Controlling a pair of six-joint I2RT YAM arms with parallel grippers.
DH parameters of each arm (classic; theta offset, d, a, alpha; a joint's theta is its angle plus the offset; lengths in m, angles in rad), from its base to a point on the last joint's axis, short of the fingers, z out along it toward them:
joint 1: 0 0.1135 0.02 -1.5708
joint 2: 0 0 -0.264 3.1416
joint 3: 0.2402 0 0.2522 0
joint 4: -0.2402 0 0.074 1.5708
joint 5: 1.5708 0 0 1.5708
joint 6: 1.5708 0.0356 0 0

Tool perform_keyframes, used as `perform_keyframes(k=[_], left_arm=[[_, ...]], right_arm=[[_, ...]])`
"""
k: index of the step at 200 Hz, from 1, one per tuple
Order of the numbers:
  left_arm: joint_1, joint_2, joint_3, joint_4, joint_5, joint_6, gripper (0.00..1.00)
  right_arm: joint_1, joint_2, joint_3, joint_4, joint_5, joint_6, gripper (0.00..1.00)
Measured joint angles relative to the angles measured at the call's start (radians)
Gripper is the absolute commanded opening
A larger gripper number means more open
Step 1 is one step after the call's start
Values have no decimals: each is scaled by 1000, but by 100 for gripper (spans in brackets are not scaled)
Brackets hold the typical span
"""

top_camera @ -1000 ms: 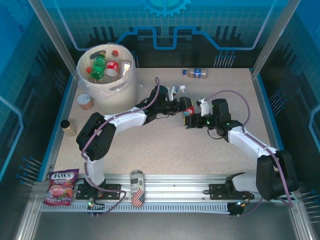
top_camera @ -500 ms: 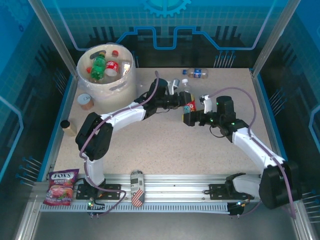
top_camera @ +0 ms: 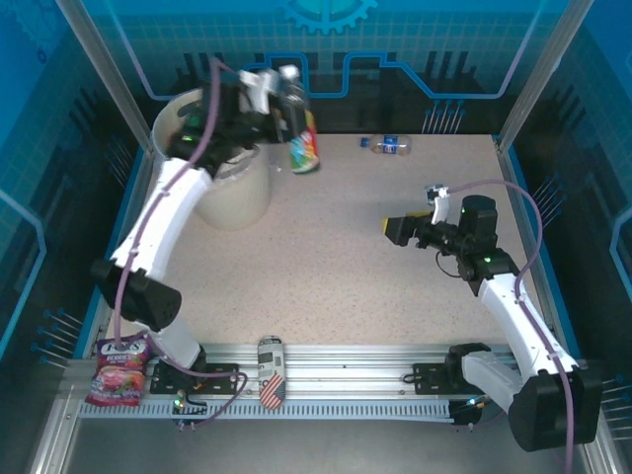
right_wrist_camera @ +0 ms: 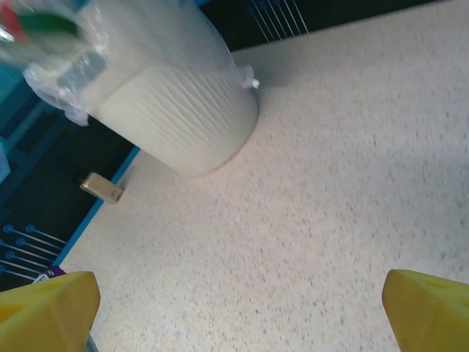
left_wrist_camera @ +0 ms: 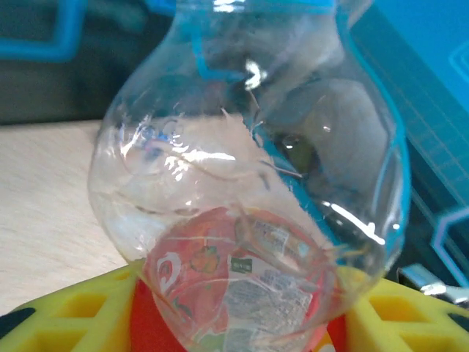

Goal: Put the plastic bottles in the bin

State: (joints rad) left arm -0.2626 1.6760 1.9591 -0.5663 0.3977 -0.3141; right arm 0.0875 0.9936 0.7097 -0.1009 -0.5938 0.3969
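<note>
My left gripper is to let go of the clear plastic bottle inside the cream-white bin (top_camera: 198, 141), toward the near rim of its opening.
My left gripper (top_camera: 286, 107) is raised at the back left and shut on a clear plastic bottle (top_camera: 304, 148) with a red label. The bottle hangs tilted just right of the cream-white bin (top_camera: 237, 193), whose mouth is largely hidden behind the left arm. In the left wrist view the bottle (left_wrist_camera: 242, 176) sits between the yellow fingers (left_wrist_camera: 410, 315). My right gripper (top_camera: 400, 227) stands open low over the table at the right, nothing between its fingertips (right_wrist_camera: 51, 308). The bin (right_wrist_camera: 176, 110) also appears in the right wrist view. A blue-labelled bottle (top_camera: 390, 145) lies at the far edge.
A striped can (top_camera: 270, 370) and a candy bag (top_camera: 120, 367) rest on the front rail. A small brown jar (right_wrist_camera: 101, 188) stands on the table at its left edge near the bin. Blue panels wall the table.
The left arm has swung the bottle up and left from the table's middle to beside the bin. The right gripper has opened, let go of it and drawn back to the right.
</note>
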Motion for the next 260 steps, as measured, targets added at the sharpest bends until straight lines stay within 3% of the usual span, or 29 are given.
perform_keyframes(k=[38,83,110,145,197,260], left_arm=[[218,-134,132,-177,-112,132,39],[341,-113,211,-298,-361,248,39],[357,4,275,-358,-492,318,40],[359,183,422,-425,-558,378,40],[359,343,626,-530,-568,422,40],[359,405,638,-666,-521,431,40]], right_arm=[[-4,49,-42,0,-5,7,100],[-9,67,-42,15,-13,6,100],[-10,92,-42,16,-14,6,100],[-10,99,-42,16,-13,3,100],[-10,100,-58,13,-7,-1,100],[-11,131,-58,12,10,-13,100]])
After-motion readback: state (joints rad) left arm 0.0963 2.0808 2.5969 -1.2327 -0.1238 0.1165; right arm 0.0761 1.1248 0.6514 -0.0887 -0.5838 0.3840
